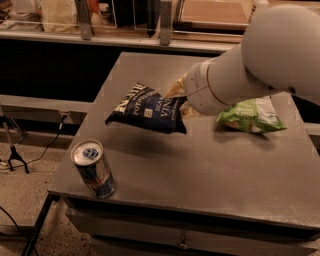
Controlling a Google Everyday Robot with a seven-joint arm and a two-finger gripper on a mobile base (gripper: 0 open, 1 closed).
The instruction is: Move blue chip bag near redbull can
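Next, I release the blue chip bag on the grey table (131, 127) just behind the redbull can.
The blue chip bag (146, 110) is dark navy with white lettering. It hangs tilted above the grey table (200, 170), left of the middle. My gripper (180, 97) is shut on the bag's right end, with the white arm reaching in from the upper right. The redbull can (93, 168) stands upright at the table's front left corner, below and to the left of the bag, a short gap away from it.
A light green chip bag (252, 114) lies at the table's right side, partly behind my arm. A counter with containers (60, 15) runs along the back. The table's front edge has a drawer (185, 244). A cable and stand (15, 155) are on the floor at left.
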